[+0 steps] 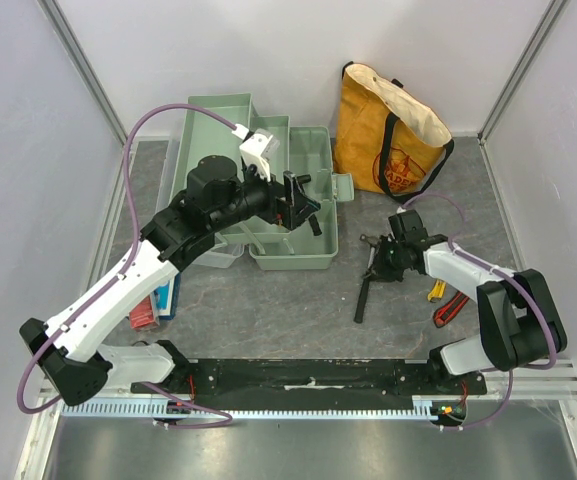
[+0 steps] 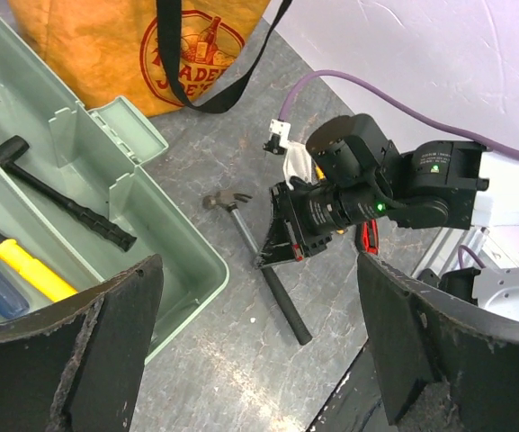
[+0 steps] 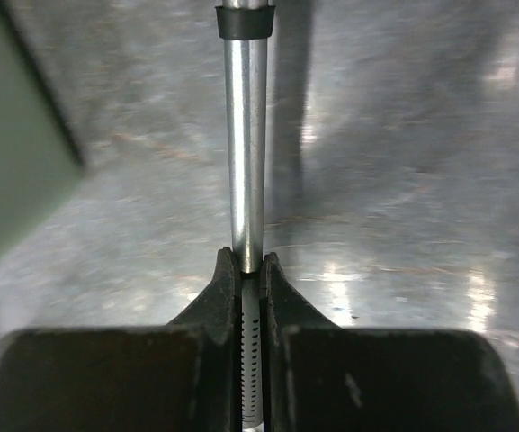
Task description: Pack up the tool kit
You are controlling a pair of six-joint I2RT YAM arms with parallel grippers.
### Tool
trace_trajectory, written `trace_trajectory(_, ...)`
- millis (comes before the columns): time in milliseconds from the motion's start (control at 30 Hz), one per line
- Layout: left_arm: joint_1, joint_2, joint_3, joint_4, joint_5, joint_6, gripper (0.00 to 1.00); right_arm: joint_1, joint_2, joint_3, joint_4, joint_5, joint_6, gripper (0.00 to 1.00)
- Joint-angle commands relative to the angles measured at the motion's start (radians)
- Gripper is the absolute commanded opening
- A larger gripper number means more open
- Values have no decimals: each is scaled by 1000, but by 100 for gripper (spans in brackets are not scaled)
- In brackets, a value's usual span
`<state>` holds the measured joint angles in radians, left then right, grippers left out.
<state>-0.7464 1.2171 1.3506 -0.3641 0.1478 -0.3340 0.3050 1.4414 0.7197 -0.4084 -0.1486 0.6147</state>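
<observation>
My right hand will lay the steel-shafted hammer in the sage-green toolbox (image 1: pixel 295 226) beside the black-handled hammer.
The sage-green toolbox (image 1: pixel 293 262) lies open at the back left. Its tray (image 2: pixel 165 238) holds a black-handled hammer (image 2: pixel 70 207) and a yellow-handled screwdriver (image 2: pixel 30 265). A second hammer (image 1: pixel 362 300) with a steel shaft and black grip is held just above the grey tabletop to the right of the box. My right gripper (image 1: pixel 378 262) is shut on that shaft (image 3: pixel 246 135), just above the black grip. My left gripper (image 1: pixel 303 205) hovers over the box's right end, open, with nothing between its fingers (image 2: pixel 106 351).
A mustard-yellow tote bag (image 1: pixel 388 130) stands at the back right. Red-handled pliers (image 1: pixel 450 308) and a small yellow tool (image 1: pixel 435 291) lie by the right arm. Red and blue packets (image 1: pixel 148 310) lie at the left. Pale walls close in the table.
</observation>
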Motion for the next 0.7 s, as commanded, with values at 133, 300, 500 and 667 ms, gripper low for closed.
trace_trajectory(133,4,-13,8,16,30,32,92,-84,-107,-80,382,-436,374,0)
trace_trajectory(300,2,-28,10,11,15,35,92,-118,-174,-100,491,-454,465,0)
trace_trajectory(500,4,-37,15,2,1,35,92,-139,-223,-154,672,-488,620,0)
trace_trajectory(667,2,-56,16,-9,-17,36,92,-139,-257,-83,601,-435,521,0)
